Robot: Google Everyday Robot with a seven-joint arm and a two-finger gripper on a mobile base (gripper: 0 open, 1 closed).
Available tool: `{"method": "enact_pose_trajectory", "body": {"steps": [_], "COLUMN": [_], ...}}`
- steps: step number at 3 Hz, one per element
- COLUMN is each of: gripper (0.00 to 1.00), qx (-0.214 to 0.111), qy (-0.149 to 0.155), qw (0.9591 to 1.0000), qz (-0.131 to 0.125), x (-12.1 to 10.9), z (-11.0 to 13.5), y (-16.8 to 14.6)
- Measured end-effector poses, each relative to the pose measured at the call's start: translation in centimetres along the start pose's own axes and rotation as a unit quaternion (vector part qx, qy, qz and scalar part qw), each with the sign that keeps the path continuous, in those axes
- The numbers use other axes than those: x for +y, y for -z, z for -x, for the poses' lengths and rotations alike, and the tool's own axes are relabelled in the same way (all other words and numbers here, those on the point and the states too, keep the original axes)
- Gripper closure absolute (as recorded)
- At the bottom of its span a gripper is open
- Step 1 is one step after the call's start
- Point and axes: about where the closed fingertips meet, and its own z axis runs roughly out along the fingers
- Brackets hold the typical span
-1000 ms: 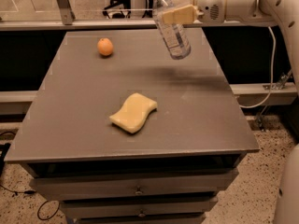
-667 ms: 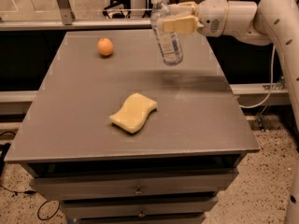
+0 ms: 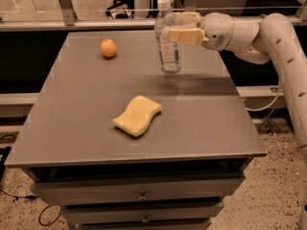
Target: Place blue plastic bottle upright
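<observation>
My gripper is going to release the clear plastic bottle, now at the table's back middle, upright on the grey table (image 3: 166,83), a little behind the yellow sponge.
The plastic bottle (image 3: 168,47) is clear with a white cap and stands nearly upright at the back middle of the grey table (image 3: 86,123), its base at or just above the surface. My gripper (image 3: 173,27) reaches in from the right and is shut on the bottle's upper part, one cream finger (image 3: 182,34) across its front. The white arm extends off to the right.
An orange fruit (image 3: 109,48) lies at the back left of the table. A yellow sponge (image 3: 138,115) lies near the middle front. The table has drawers below its front edge. A rail and dark gap run behind the table.
The gripper has carried the bottle left and down toward the table, and the bottle has turned from tilted to nearly upright.
</observation>
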Motion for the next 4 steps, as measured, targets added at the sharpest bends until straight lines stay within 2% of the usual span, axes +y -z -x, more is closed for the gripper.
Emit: {"method": "enact_pose_trajectory", "body": {"steps": [1,3,4], "gripper": [1.0,1.0,0.75], "qx": [-0.022,-0.031,-0.023], "qy": [-0.003,-0.007,-0.004], "qw": [0.9997,0.9989,0.9987], "qz": [0.013,0.035,0.045], "x": [0.5,1.3,1.5], "z": [-0.8,-2.8,-3.5], "y": [0.0,-0.2,-0.4]}}
